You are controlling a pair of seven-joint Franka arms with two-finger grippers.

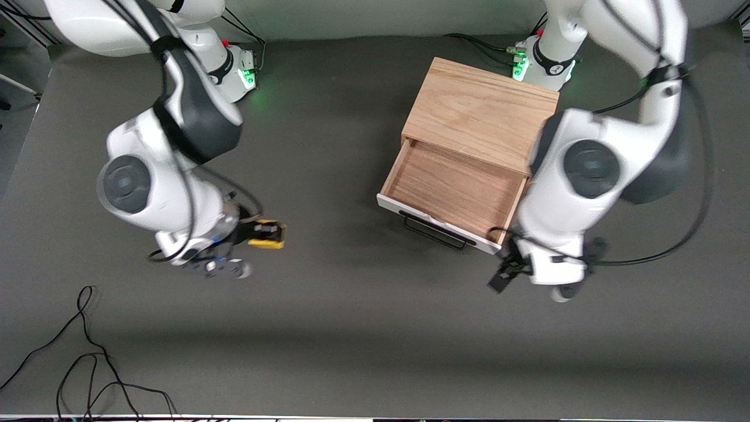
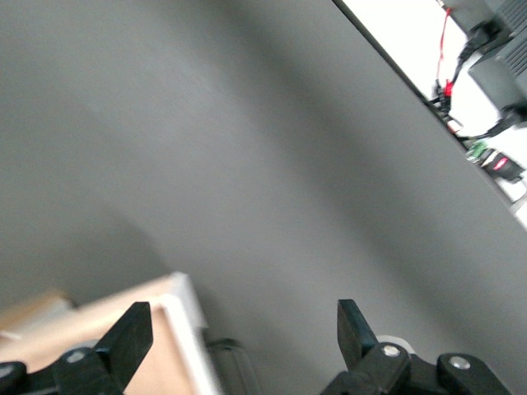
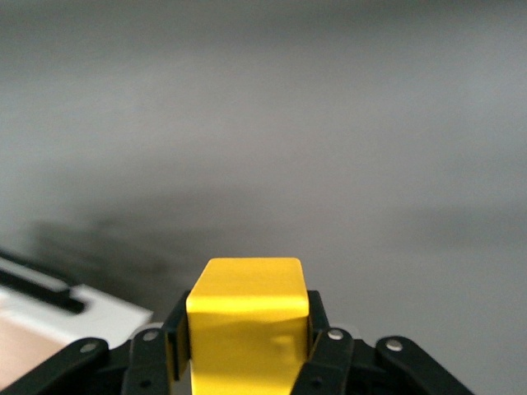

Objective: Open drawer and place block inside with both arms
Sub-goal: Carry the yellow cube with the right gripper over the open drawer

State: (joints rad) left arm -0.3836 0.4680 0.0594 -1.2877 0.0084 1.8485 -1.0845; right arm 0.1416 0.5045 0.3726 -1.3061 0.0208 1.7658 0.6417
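The robot's right gripper will put the yellow block down mid-floor in the open drawer [image 1: 439, 190], behind the drawer's white front.
The drawer [image 1: 454, 187] stands pulled out of the light oak cabinet [image 1: 480, 111], its wooden floor bare, its white front [image 1: 433, 223] and black bar handle [image 1: 436, 233] facing the front camera. My right gripper [image 1: 268, 231] is shut on the yellow block [image 1: 276, 243], over the grey mat toward the right arm's end. In the right wrist view the block [image 3: 247, 317] fills the gap between the fingers [image 3: 317, 333]. My left gripper [image 1: 507, 275] hangs open beside the drawer's front corner; in its wrist view the fingers [image 2: 132, 337] stand wide apart with nothing between them.
Loose black cables [image 1: 88, 363] lie on the mat near the front camera at the right arm's end. The left wrist view shows the table's edge [image 2: 428, 99] with wires and gear past it. The drawer's white front [image 3: 90, 317] shows in the right wrist view.
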